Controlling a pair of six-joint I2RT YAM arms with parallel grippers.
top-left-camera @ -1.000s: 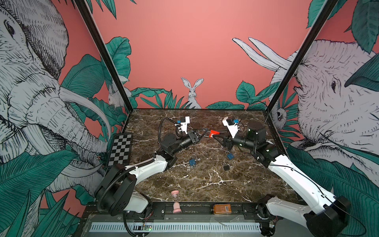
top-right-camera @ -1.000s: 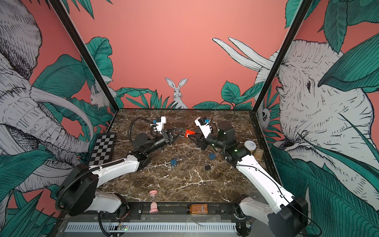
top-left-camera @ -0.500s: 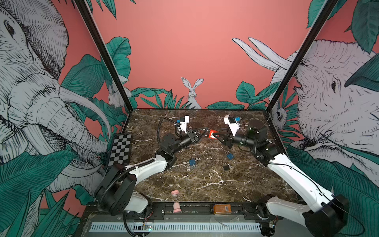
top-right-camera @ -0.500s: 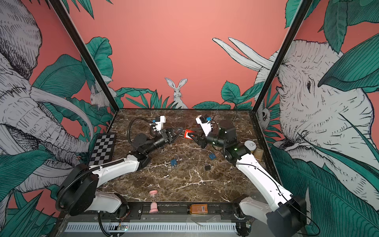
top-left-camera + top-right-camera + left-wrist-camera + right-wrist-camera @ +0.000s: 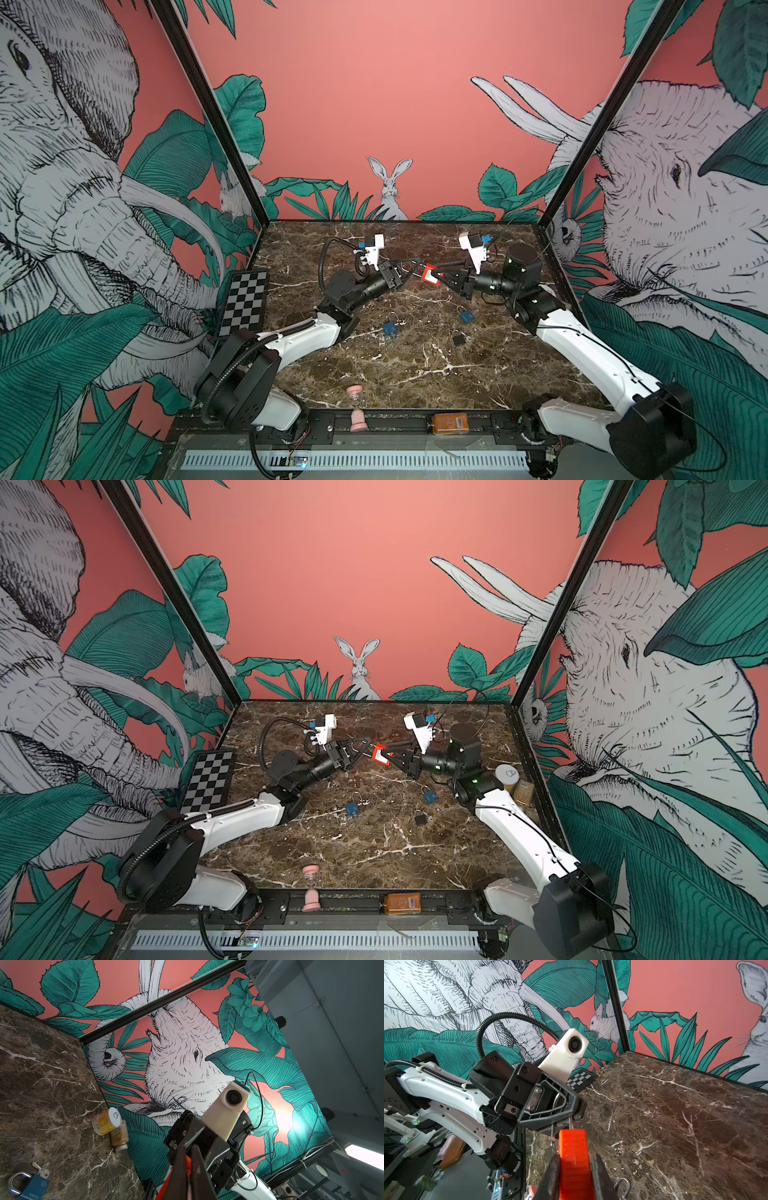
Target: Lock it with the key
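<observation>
Next, my left gripper opens and takes the red body [image 5: 431, 275] while my right gripper steadies the red padlock, because my left gripper holds it by its thin shackle.
A red padlock [image 5: 430, 275] [image 5: 381, 755] hangs in the air over the back of the marble table [image 5: 415, 374], between my two grippers. My left gripper [image 5: 411, 266] [image 5: 365, 746] [image 5: 188, 1149] is shut on its thin metal shackle [image 5: 571, 1123]. From the opposite side, my right gripper [image 5: 442, 276] [image 5: 390, 757] [image 5: 575, 1157] has closed on the padlock's ribbed red body [image 5: 573, 1157], one finger on each flank. I cannot make out a key at the red padlock.
Two blue padlocks [image 5: 390, 328] [image 5: 466, 316] and a black one [image 5: 458, 338] lie mid-table; a key [image 5: 40, 1168] lies by a blue one [image 5: 33, 1185]. A checkerboard [image 5: 245, 301] stands left, a can [image 5: 508, 773] and jar [image 5: 523, 789] right, a pink hourglass [image 5: 355, 399] and orange bottle [image 5: 450, 423] at the front.
My right gripper has shifted slightly right, turned at the red padlock and narrowed its jaws around the body. The left gripper has kept its hold on the shackle, almost in place.
</observation>
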